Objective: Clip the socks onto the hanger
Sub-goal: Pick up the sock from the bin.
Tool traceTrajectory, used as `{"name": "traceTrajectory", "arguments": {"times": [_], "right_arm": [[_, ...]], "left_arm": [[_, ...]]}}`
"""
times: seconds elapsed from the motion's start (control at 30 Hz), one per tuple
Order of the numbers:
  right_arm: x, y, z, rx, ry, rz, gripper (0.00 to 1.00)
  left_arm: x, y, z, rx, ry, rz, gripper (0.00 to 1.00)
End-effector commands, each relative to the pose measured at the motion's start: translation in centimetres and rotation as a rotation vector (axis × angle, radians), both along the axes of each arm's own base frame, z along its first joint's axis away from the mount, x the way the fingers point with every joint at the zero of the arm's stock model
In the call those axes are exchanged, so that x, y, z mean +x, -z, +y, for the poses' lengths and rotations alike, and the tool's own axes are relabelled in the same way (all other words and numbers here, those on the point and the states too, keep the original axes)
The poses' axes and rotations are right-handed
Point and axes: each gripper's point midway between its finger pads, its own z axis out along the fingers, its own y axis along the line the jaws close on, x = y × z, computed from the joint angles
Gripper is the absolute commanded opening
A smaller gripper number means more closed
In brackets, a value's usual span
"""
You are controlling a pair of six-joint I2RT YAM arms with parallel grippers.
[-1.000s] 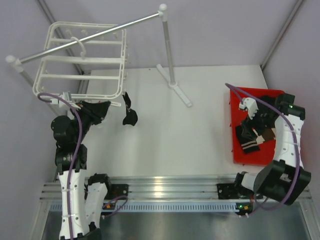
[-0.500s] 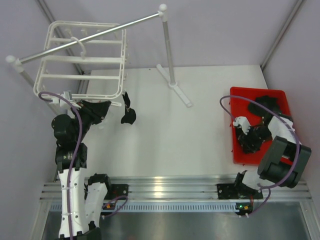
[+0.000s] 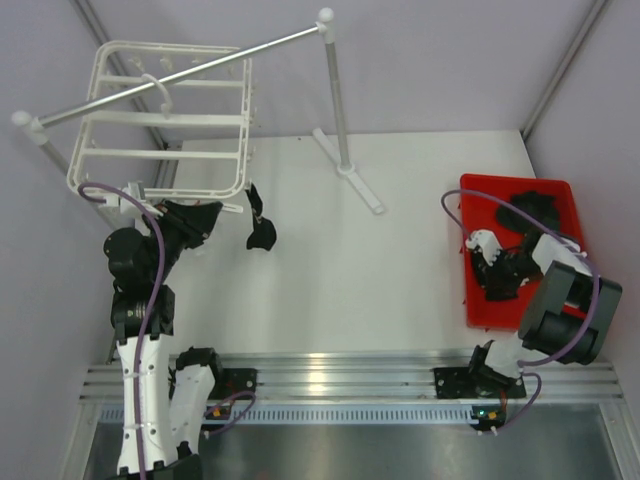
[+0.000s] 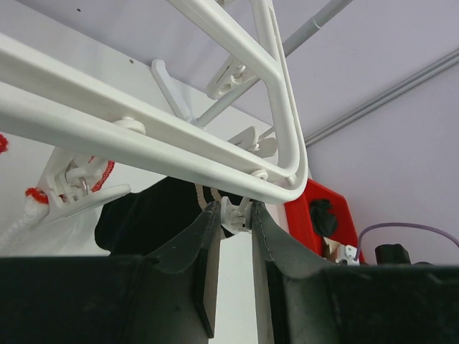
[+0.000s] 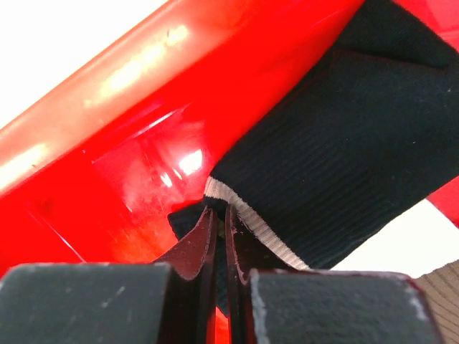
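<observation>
The white-striped cuff is folded at my right fingertips; next I lay the sock by the tray's side [image 3: 470,215], open, then regrip the cuff.
The white hanger [image 3: 170,120] hangs from the rail at the back left. One black sock [image 3: 260,232] dangles from a clip at its near right corner. My left gripper [image 3: 216,212] reaches up under that corner. Its fingers are shut on a small white clip [image 4: 237,216] below the hanger's frame [image 4: 143,147], with the hung sock [image 4: 154,215] just behind. My right gripper [image 3: 497,282] is down in the red tray [image 3: 468,300], shut on the white-striped cuff of a black sock [image 5: 344,165]. More socks [image 3: 535,205] lie in the tray's far end.
A grey metal rail [image 3: 200,68] crosses above the hanger, held by an upright pole [image 3: 338,110] whose foot stands mid-table. The red tray's wall [image 5: 107,100] rises close beside my right fingers. An aluminium rail [image 3: 330,375] runs along the near edge.
My right gripper, already over the tray's left side, dropped onto the socks and shut on a cuff. The left arm and the hung sock have not moved.
</observation>
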Motion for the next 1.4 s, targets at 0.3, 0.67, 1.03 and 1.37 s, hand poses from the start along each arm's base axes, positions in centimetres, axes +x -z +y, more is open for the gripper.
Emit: {"name": "traceTrajectory", "arguments": {"times": [0.3, 0.67, 1.03, 1.37], "right_arm": [[4.9, -10.3, 1.6, 0.256, 0.225, -0.119, 0.00], [8.4, -15.6, -1.9, 0.383, 0.562, -0.125, 0.00], [10.8, -13.4, -4.8, 0.467, 1.000, -0.078, 0.00], [14.8, -8.9, -2.9, 0.546, 1.356, -0.173, 0.00]], "left_arm": [[0.1, -0.8, -0.2, 0.016, 0.015, -0.040, 0.00], [0.1, -1.0, -0.1, 0.017, 0.015, -0.042, 0.00], [0.2, -0.7, -0.1, 0.015, 0.011, -0.038, 0.00], [0.4, -0.2, 0.1, 0.017, 0.005, -0.020, 0.00]]}}
